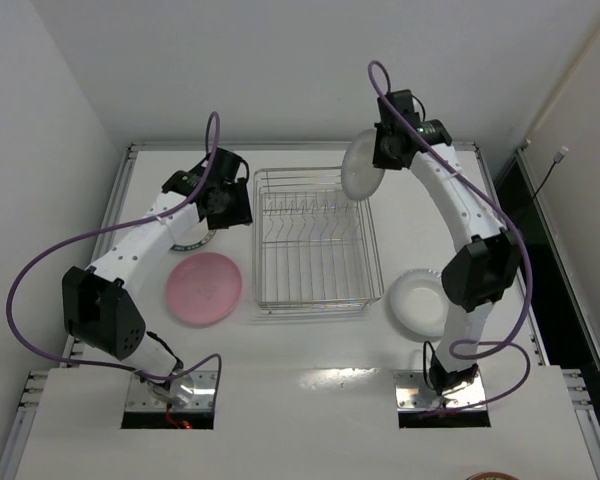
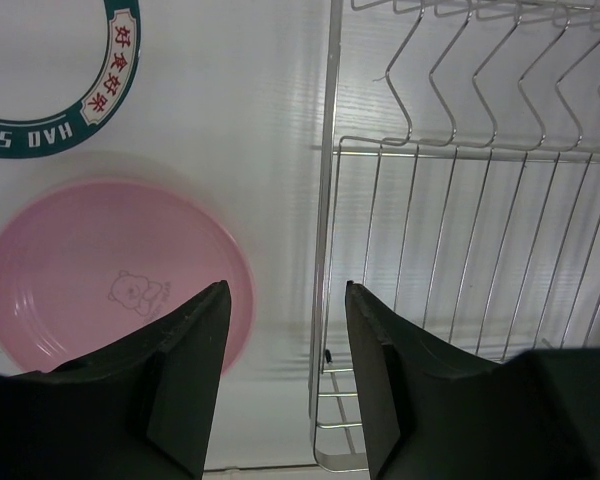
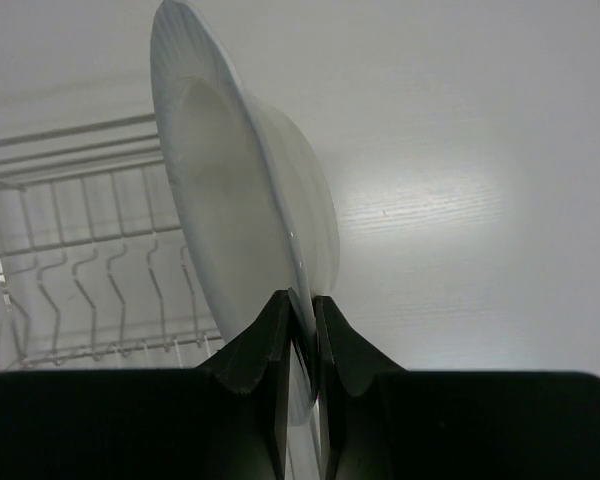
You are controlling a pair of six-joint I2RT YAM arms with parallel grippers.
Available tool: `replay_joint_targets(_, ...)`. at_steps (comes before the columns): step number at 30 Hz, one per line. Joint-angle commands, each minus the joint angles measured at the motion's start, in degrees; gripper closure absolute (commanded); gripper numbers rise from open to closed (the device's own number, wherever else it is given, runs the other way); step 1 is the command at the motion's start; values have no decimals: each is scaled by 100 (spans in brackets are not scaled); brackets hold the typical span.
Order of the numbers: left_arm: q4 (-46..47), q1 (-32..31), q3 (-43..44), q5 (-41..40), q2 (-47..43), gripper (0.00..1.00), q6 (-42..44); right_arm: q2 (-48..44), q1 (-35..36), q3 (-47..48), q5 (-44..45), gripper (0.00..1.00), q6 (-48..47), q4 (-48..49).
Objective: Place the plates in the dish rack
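I should let go of the whitish plate with my right gripper among the rack's far bent wires [image 1: 329, 217], toward the side of the second whitish plate.
The silver wire dish rack [image 1: 315, 262] stands mid-table with no plates in it. My right gripper [image 1: 382, 157] is shut on the rim of a whitish plate [image 1: 361, 169] and holds it on edge above the rack's far right corner. The right wrist view shows that plate [image 3: 242, 205] upright between the jaws of the gripper [image 3: 300, 300], with the rack [image 3: 80, 250] to its left. My left gripper [image 1: 234, 204] is open and empty, left of the rack. The pink plate [image 1: 203, 288] lies flat left of the rack. The dark-rimmed plate [image 1: 192, 241] is mostly hidden under the left arm. A second whitish plate [image 1: 415, 300] lies right of the rack.
In the left wrist view my left gripper [image 2: 285, 300] hovers over bare table between the pink plate [image 2: 100, 275] and the rack's left wall [image 2: 327, 200]. The green lettered rim of the patterned plate [image 2: 105, 90] is at the top left. The right arm's elbow overhangs the second whitish plate.
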Motion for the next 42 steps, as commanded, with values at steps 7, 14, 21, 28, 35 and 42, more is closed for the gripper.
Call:
replay_joint_targets(7, 3, -46, -58, -85, -258, 53, -46, 58, 426, -204, 540, 100, -23, -49)
replay_joint_targets(14, 3, -46, -58, -190, -258, 53, 7, -65, 726, -618, 539, 100, -22, 39)
replay_joint_targets(21, 3, -46, -58, -190, -310, 53, 7, 208, 1261, -566, 899, 100, -136, -374)
replay_joint_targets(28, 3, -46, -58, -190, -310, 53, 7, 260, 1727, -759, 944, 100, -171, -427)
replay_joint_targets(35, 3, -46, -111, -190, -310, 53, 7, 760, 1728, -697, -189, 96, -111, -427)
replay_joint_targets(42, 3, -46, -164, -137, -310, 53, 7, 1059, 1614, -882, -797, 69, -163, -252)
